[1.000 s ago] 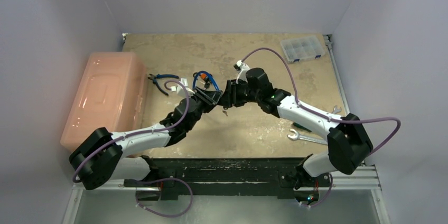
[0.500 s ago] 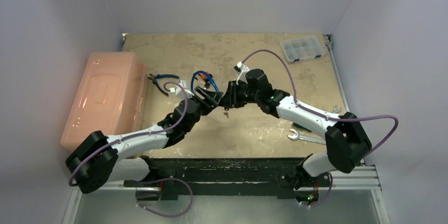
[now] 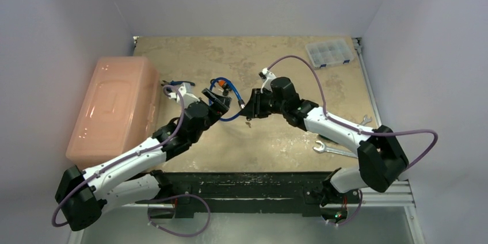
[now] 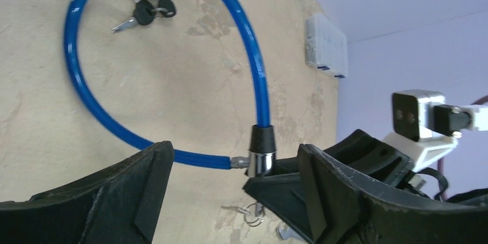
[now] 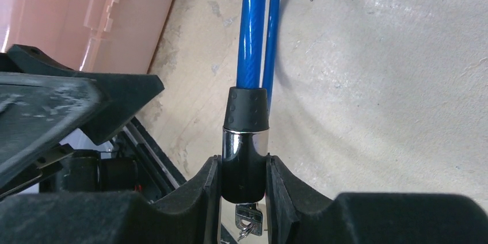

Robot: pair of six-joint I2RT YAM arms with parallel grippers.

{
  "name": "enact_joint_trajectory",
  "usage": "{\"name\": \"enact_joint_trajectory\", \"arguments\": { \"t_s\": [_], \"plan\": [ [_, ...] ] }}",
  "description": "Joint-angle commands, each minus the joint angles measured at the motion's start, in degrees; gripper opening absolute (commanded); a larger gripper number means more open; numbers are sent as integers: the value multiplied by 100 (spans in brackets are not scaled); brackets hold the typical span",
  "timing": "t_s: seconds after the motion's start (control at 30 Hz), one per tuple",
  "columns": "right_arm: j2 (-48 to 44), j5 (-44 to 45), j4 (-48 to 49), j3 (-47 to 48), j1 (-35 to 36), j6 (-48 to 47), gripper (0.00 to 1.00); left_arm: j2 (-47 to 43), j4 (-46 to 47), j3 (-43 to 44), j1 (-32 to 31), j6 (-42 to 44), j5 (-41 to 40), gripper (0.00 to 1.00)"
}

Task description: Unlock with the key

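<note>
The robot's right gripper will release the lock cylinder on the bare table midway [image 3: 273,115] between the orange part and the big wrench.
A blue cable lock [image 4: 256,83] is held looped above the table. My right gripper [image 5: 244,166] is shut on its black and chrome lock cylinder [image 5: 244,140] and holds it just above the table. A silver key [image 5: 248,221] sits in the cylinder's lower end, with its ring [image 4: 251,214] hanging down. The cable's metal end pin [image 4: 239,162] meets the cylinder's side. My left gripper [image 4: 233,149] stands open a short way left of the cylinder, with nothing between its fingers. From above, the left gripper [image 3: 216,99] and right gripper [image 3: 251,106] face each other at mid-table.
A pink toolbox [image 3: 115,106] fills the left side. Blue-handled pliers [image 3: 172,86] lie beside it. An orange part with black spare keys [image 4: 147,12] rests inside the cable loop. A clear organiser box [image 3: 329,53] sits back right, and wrenches [image 3: 334,151] lie front right.
My left gripper has opened wide and drawn back to the left, away from the key and cylinder. The right gripper stays shut on the cylinder, nearly still.
</note>
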Motion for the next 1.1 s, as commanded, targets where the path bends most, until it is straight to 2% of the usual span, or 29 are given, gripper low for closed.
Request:
{"name": "enact_joint_trajectory", "arguments": {
  "t_s": [0.0, 0.17, 0.37, 0.6, 0.7, 0.87, 1.07],
  "plan": [
    [-383, 126, 501, -150, 2, 198, 0, -223, -1166, 159, -17, -539, -50, 82],
    [-445, 92, 597, -240, -3, 313, 0, -196, -959, -220, -15, -1264, 463, 78],
    [-516, 73, 631, -324, -4, 372, 0, 2, 505, -1080, -15, -1810, 560, 70],
    [-546, 40, 683, -418, -5, 419, 0, 876, 1491, -1340, -15, -2105, 689, 67],
    [-617, 99, 589, -426, -3, 401, 0, 1109, 1648, -1245, -20, -1867, 762, 66],
    [-756, 396, 418, -471, -28, 335, 0, 1315, 1060, -866, -15, -1011, 639, 67],
    [-789, 503, 204, -595, -228, 171, 0, 1883, 1049, -425, -15, 137, 985, 70]
  ]
}}
